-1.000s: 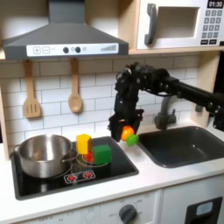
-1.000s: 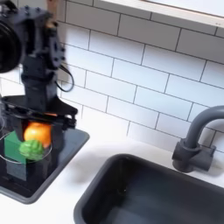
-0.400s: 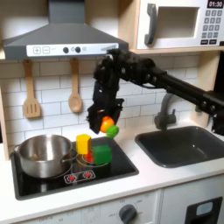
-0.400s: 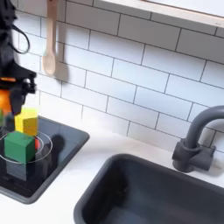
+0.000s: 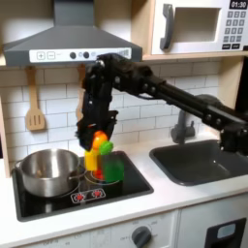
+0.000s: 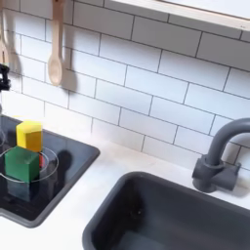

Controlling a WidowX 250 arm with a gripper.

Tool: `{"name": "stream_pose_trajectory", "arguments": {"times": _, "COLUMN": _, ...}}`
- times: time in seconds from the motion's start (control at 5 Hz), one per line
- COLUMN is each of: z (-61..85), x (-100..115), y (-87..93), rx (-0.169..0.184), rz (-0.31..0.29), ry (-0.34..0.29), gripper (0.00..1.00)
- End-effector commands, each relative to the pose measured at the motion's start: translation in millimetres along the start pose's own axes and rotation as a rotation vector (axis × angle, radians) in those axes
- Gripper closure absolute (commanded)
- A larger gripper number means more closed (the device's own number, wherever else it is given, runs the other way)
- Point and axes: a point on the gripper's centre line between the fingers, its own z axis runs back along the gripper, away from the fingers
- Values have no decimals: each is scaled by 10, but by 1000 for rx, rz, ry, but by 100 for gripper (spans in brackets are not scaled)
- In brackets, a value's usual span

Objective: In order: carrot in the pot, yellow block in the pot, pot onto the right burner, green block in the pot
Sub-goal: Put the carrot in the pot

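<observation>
Next, the gripper releases the orange carrot inside the empty steel pot (image 5: 55, 173), near its bottom's middle.
In the first exterior view my gripper (image 5: 96, 138) hangs above the stovetop, shut on the orange carrot (image 5: 102, 144), whose green tip points down and to the right. The carrot is in the air just right of the steel pot (image 5: 48, 170) and directly over the yellow block (image 5: 92, 161). The pot stands on the left burner and looks empty. The green block (image 5: 113, 170) sits beside the yellow one on the right burner. The second exterior view shows the yellow block (image 6: 29, 135) and the green block (image 6: 20, 164) inside the burner ring.
A black stovetop (image 5: 126, 189) fills the counter's left part. The dark sink (image 5: 199, 161) and grey faucet (image 5: 184, 122) lie to the first exterior view's right, with the faucet (image 6: 217, 158) also in the second exterior view. Wooden utensils (image 5: 83, 103) hang on the tiled wall.
The arm has swung toward the first exterior view's left with the carrot held, from beside the sink edge to above the blocks near the pot. Pot and blocks have not moved.
</observation>
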Motion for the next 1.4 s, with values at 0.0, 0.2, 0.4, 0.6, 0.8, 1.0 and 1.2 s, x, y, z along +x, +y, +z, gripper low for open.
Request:
{"name": "stream_pose_trajectory", "arguments": {"times": 0.0, "z": -165, "x": 176, "y": 164, "rx": 12, "rz": 15, "ry": 26, "gripper": 100}}
{"name": "stream_pose_trajectory", "arguments": {"times": 0.2, "z": -256, "x": 210, "y": 209, "rx": 11, "rz": 20, "ry": 45, "gripper": 100}}
{"name": "stream_pose_trajectory", "arguments": {"times": 0.4, "z": -325, "x": 274, "y": 245, "rx": 14, "rz": 21, "ry": 49, "gripper": 100}}
{"name": "stream_pose_trajectory", "arguments": {"times": 0.6, "z": -353, "x": 339, "y": 308, "rx": 16, "rz": 35, "ry": 54, "gripper": 100}}
{"name": "stream_pose_trajectory", "arguments": {"times": 0.8, "z": -397, "x": 392, "y": 358, "rx": 10, "rz": 42, "ry": 66, "gripper": 100}}
{"name": "stream_pose_trajectory", "arguments": {"times": 1.0, "z": -455, "x": 438, "y": 470, "rx": 16, "rz": 63, "ry": 80, "gripper": 100}}
{"name": "stream_pose_trajectory", "arguments": {"times": 1.2, "z": -526, "x": 476, "y": 499, "rx": 10, "rz": 68, "ry": 98, "gripper": 100}}
